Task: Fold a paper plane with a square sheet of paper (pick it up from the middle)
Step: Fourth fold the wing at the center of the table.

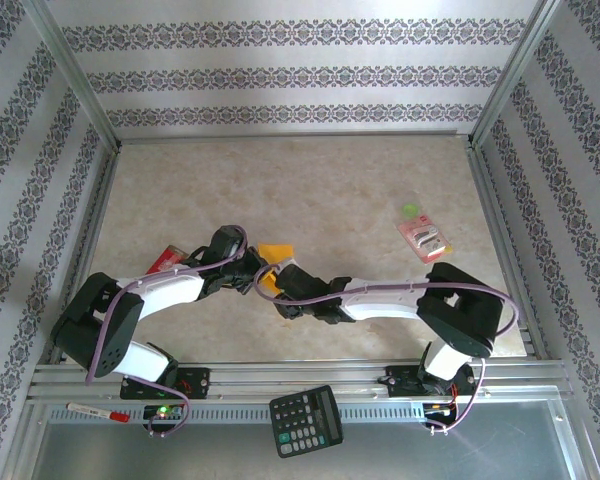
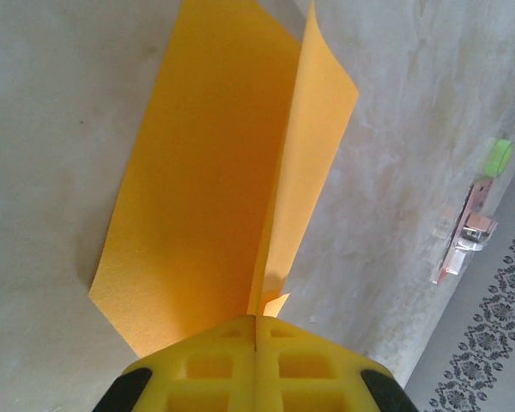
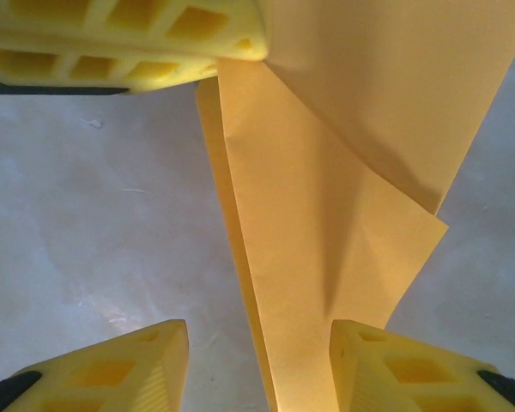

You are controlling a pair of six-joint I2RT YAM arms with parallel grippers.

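Note:
I should pinch the sheet's lower end (image 3: 302,365) with my right gripper before my left gripper opens, because only my left gripper pinches the sheet and the sheet's flaps spread apart.
The square sheet of paper (image 2: 206,172), orange-yellow, hangs above the table folded along a crease, its two flaps spreading apart. My left gripper (image 2: 257,324) is shut on the sheet's near edge at the crease, fingers pressed together. In the right wrist view the same sheet (image 3: 326,223) runs down between the spread fingers (image 3: 386,365) of my right gripper (image 3: 259,343), which is open and not pinching it. The left gripper's yellow fingers (image 3: 129,39) hold the sheet's top corner there. From above, both grippers (image 1: 248,262) (image 1: 280,280) meet at the paper (image 1: 275,251) at mid-table.
A small pink packet (image 1: 425,238) and a green bit (image 1: 410,210) lie at the right; the packet (image 2: 463,236) also shows from the left wrist. A red object (image 1: 163,261) lies left, a black calculator (image 1: 307,420) and a marker (image 1: 98,411) on the front rail.

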